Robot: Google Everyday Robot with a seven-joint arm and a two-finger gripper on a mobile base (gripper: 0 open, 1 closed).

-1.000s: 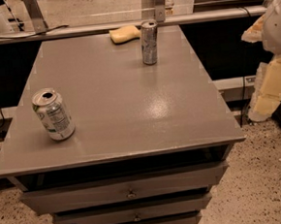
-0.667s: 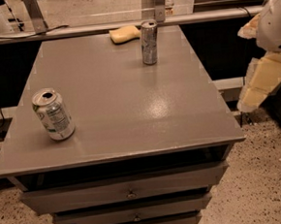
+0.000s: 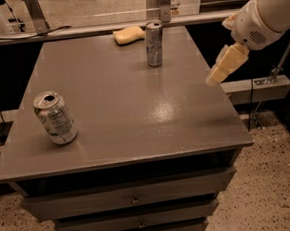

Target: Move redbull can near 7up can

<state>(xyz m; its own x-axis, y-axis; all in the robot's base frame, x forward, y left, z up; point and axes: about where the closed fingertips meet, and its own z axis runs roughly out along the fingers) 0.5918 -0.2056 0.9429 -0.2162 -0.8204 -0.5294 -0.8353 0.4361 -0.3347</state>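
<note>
Next, I move my gripper to the middle of the redbull can [image 3: 154, 42], near the yellow sponge, and close it there.
The redbull can [image 3: 154, 43] is slim, silver and blue, and stands upright at the far middle of the grey table [image 3: 118, 94]. The 7up can [image 3: 55, 118] is wider, white and green with a printed label, and stands upright near the table's front left. My gripper [image 3: 225, 64] hangs from the white arm [image 3: 265, 13] over the table's right edge, well to the right of the redbull can and below it in the view. It holds nothing.
A yellow sponge [image 3: 128, 34] lies at the table's far edge, just left of the redbull can. The table has drawers [image 3: 134, 198] at the front. A metal rail and posts [image 3: 156, 4] run behind the table. A speckled floor surrounds it.
My arm and gripper have come down and moved left and further in, from beside the table's right edge to over it. Both cans and the sponge have not moved.
</note>
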